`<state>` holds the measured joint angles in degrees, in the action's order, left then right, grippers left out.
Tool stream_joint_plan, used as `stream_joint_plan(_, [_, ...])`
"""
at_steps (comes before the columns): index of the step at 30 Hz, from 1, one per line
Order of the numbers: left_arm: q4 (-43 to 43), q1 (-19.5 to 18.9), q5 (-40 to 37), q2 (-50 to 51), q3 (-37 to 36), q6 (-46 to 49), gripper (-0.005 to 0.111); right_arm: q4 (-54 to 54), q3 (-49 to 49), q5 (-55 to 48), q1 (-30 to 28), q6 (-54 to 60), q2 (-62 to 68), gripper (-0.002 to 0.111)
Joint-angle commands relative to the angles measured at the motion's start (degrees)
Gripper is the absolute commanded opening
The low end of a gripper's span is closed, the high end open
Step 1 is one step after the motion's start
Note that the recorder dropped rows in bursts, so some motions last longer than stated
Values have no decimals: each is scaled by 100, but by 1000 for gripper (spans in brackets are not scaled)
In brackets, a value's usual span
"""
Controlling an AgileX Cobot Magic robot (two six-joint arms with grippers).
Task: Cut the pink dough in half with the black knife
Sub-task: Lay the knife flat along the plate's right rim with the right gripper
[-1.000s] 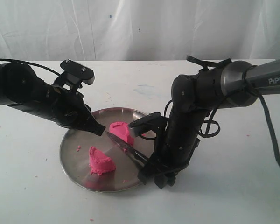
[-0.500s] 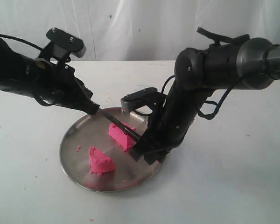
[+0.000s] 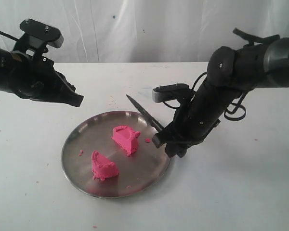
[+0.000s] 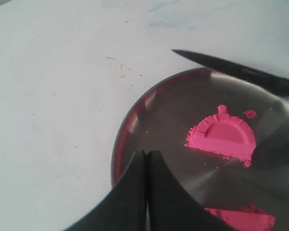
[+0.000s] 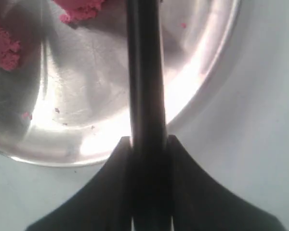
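The robot's right gripper should set the black knife down on the steel plate (image 3: 139,135) beside the right dough half.
The pink dough lies in two wedge halves on the round steel plate (image 3: 82,139): one half (image 3: 125,138) near the plate's middle, the other (image 3: 103,166) toward its front left. My right gripper (image 3: 168,139) is shut on the black knife (image 3: 143,112), holding it by the handle above the plate's right rim, blade pointing up and back-left, clear of the dough. In the right wrist view the knife (image 5: 145,77) runs straight out between the fingers (image 5: 111,192). My left gripper (image 3: 79,101) is shut on nothing, raised left of the plate. The left wrist view shows one dough half (image 4: 224,137), part of the other and the blade (image 4: 231,70).
Small pink crumbs (image 3: 80,152) dot the plate and the white table (image 3: 241,192). A white curtain (image 3: 144,29) hangs behind. Both dark arms hover above the table on either side of the plate.
My right gripper lifted the knife off the dough and drew it to the right. My left gripper pulled up and away to the left.
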<state>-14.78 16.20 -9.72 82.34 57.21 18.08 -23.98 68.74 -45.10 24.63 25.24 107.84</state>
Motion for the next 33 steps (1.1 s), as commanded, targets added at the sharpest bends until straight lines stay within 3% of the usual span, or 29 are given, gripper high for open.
stream_joint_plan(1, [-119,-11,-28,-69,12,-77,0,-581,-11,219,-29,554,194,0])
stream_joint_plan(13, [-354,-11,-14,-69,12,-77,0,-765,-11,329,-2,593,303,0])
stream_joint_plan(18, [-443,-11,-14,-69,12,-77,0,-757,-11,393,28,625,367,15])
stream_joint_plan(33, [-442,-11,27,-69,12,-77,0,-1008,-11,516,69,956,654,16])
